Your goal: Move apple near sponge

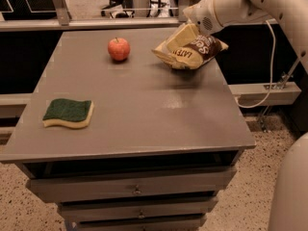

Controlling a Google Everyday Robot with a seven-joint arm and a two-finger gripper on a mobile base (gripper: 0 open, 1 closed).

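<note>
Next, the robot's gripper will move to the red-orange apple and close on the apple's side (124, 48) that faces the chip bag.
The red-orange apple (119, 48) sits at the back of the grey table top (144, 114), left of centre. The sponge (68, 112), dark green over pale yellow foam, lies flat near the front left edge, well apart from the apple. My gripper (179, 38) comes in from the upper right on its white arm (250, 4). It hovers over the left part of a chip bag (199, 52), a short way to the right of the apple and touching neither the apple nor the sponge.
The brown and white chip bag lies at the back right of the table. The table is a cabinet with drawers (137, 189) below its front edge. A rail (96, 23) runs behind it. A white cable (269, 66) hangs at the right.
</note>
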